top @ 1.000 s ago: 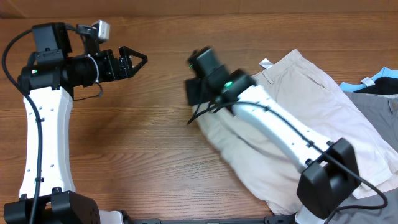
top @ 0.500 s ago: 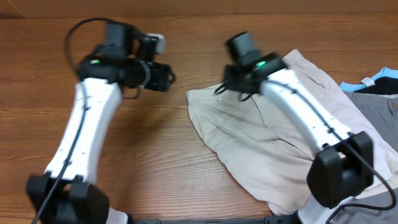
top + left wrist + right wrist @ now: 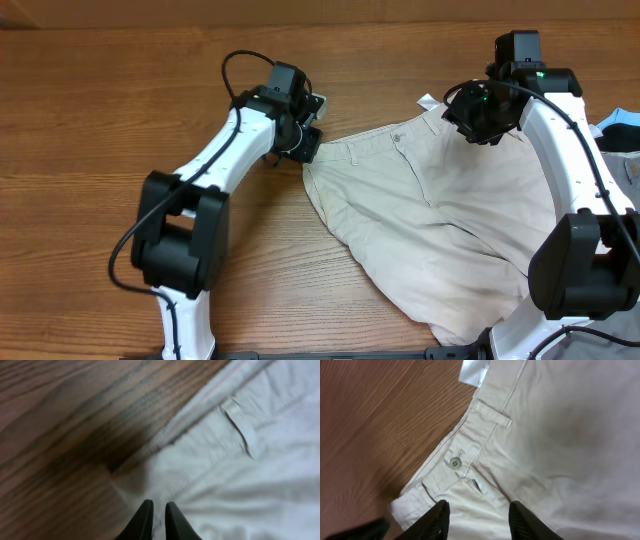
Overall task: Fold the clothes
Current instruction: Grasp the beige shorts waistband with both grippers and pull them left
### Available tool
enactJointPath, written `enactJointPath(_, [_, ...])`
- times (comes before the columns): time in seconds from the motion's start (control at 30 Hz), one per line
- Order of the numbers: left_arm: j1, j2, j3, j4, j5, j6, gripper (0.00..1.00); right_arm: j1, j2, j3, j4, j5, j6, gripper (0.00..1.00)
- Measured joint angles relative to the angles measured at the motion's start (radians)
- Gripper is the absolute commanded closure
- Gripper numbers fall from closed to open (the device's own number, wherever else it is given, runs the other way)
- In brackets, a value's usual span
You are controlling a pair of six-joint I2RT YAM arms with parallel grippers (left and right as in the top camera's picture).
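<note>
The shorts' waistband slants toward the tag; I should grip the waistband's end corner (image 3: 321, 157) with my left gripper and pull the shorts square onto open tabletop before folding.
The clothes, a pair of cream shorts (image 3: 430, 230), lie spread on the wooden table, waistband toward the far left, with a small white tag (image 3: 428, 101) at the top. My left gripper (image 3: 308, 146) is at the waistband's left corner. In the left wrist view its fingers (image 3: 156, 506) are pinched nearly together with cream cloth (image 3: 240, 470) beneath them. My right gripper (image 3: 478, 120) hovers over the waistband's far side. The right wrist view shows it (image 3: 479, 505) open above the button (image 3: 454, 462) and fly, holding nothing.
A grey garment (image 3: 632, 185) and a black and light-blue garment (image 3: 618, 130) lie at the right edge, beside the shorts. Bare wooden tabletop (image 3: 120, 230) stretches to the left and in front of the left arm.
The left arm swung right to the waistband corner and its jaws closed. The right arm drew back to the right over the shorts, whose waistband now lies spread leftward.
</note>
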Motion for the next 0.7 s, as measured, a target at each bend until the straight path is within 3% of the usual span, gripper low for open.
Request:
enactJointPath(0.03, [-0.005,0.018,0.000,0.005,-0.004,0.000,0.86,0.000,0.000,0.000,-0.003,-0.006,-0.006,0.58])
enactJointPath(0.13, [-0.015,0.061,0.000,0.002,-0.011,0.002,0.54,0.000,0.000,0.000,-0.012,-0.017,-0.026,0.58])
enactJointPath(0.2, [-0.026,0.066,0.006,0.000,-0.013,0.003,0.43,0.000,0.000,0.000,-0.012,-0.018,-0.037,0.58])
enactJointPath(0.37, [-0.046,0.066,0.012,-0.006,-0.050,-0.003,0.41,0.000,0.000,0.000,-0.012,-0.018,-0.056,0.58])
enactJointPath(0.47, [-0.046,0.066,0.015,-0.018,-0.055,0.000,0.30,0.000,0.000,0.000,-0.012,-0.018,-0.066,0.58])
enactJointPath(0.7, [-0.011,0.043,0.018,-0.061,-0.059,-0.041,0.27,0.000,0.000,0.000,-0.010,-0.016,-0.078,0.57])
